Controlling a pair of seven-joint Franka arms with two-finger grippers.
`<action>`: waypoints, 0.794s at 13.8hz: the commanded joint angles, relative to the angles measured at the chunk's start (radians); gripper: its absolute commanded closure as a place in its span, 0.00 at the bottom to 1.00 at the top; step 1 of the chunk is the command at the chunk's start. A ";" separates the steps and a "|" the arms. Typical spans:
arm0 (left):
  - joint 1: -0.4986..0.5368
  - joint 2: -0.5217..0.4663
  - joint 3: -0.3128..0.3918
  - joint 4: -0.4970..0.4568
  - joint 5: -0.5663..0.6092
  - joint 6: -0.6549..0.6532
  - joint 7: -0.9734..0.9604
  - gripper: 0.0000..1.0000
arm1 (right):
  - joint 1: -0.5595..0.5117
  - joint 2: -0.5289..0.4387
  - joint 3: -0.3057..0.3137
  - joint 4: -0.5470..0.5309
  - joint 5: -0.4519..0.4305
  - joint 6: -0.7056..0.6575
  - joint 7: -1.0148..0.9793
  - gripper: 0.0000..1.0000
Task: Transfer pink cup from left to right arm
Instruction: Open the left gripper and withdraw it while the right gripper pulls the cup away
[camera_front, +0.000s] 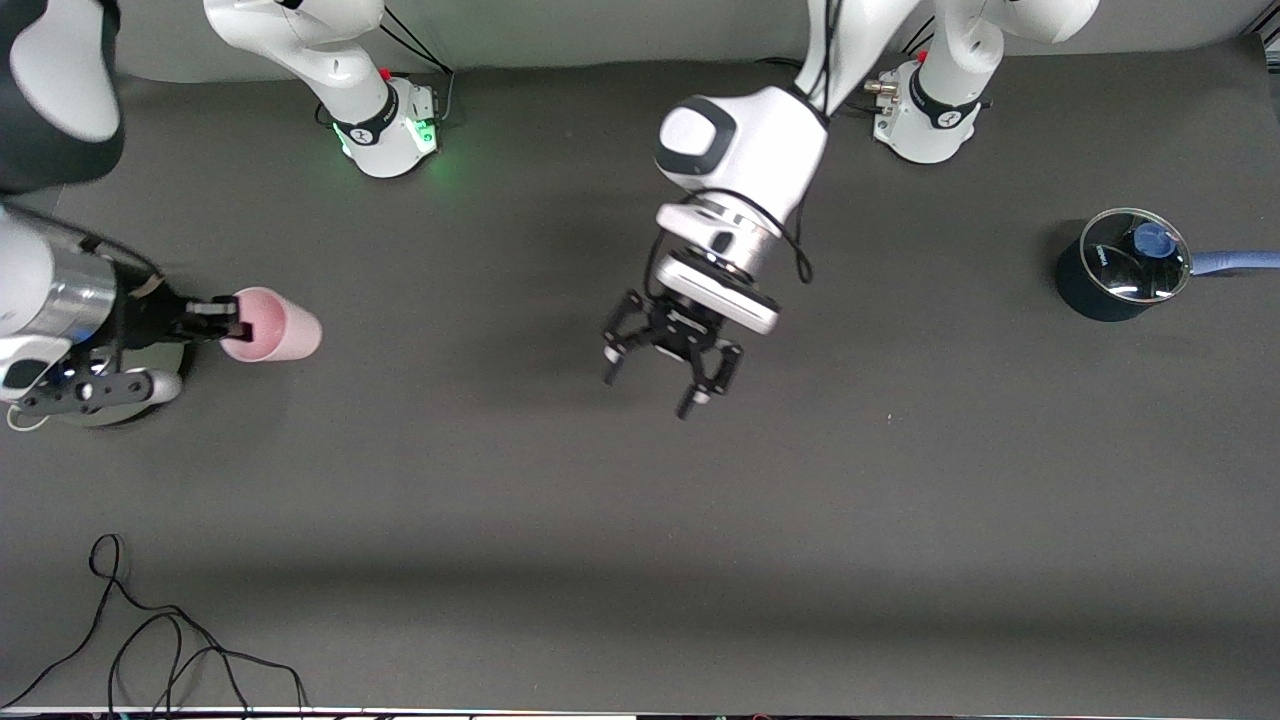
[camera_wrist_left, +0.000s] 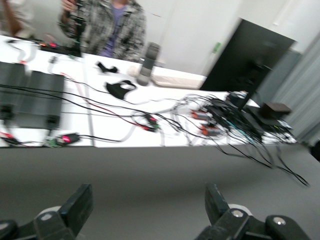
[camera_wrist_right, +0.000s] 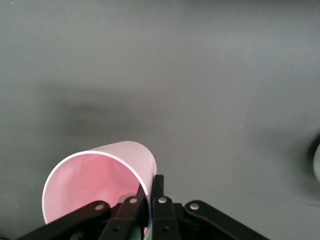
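Note:
The pink cup will go down on bare table (camera_front: 345, 419) near the round object, toward the middle of the table, from my right gripper.
The pink cup (camera_front: 275, 325) is a small pale-pink tumbler held on its side above the table at the right arm's end. My right gripper (camera_front: 228, 320) is shut on its rim, one finger inside and one outside. The right wrist view shows the cup (camera_wrist_right: 100, 180) with its open mouth toward the camera and the fingers (camera_wrist_right: 159, 197) pinching the wall. My left gripper (camera_front: 650, 388) is open and empty above the middle of the table, well apart from the cup. Its fingers (camera_wrist_left: 80, 207) show spread wide in the left wrist view.
A dark pot with a glass lid and a blue handle (camera_front: 1125, 265) stands at the left arm's end of the table. Loose black cables (camera_front: 150, 640) lie near the front edge at the right arm's end. A round object (camera_front: 120, 395) lies under the right arm.

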 joint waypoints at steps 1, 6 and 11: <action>0.104 -0.029 -0.008 -0.008 0.013 -0.086 0.010 0.00 | 0.020 -0.019 -0.051 -0.180 -0.020 0.179 -0.104 1.00; 0.293 -0.100 -0.008 -0.014 0.023 -0.408 0.011 0.00 | 0.022 -0.036 -0.104 -0.590 -0.018 0.720 -0.213 1.00; 0.518 -0.190 -0.007 -0.052 0.070 -0.878 0.000 0.00 | 0.029 -0.027 -0.102 -0.871 -0.018 1.109 -0.224 1.00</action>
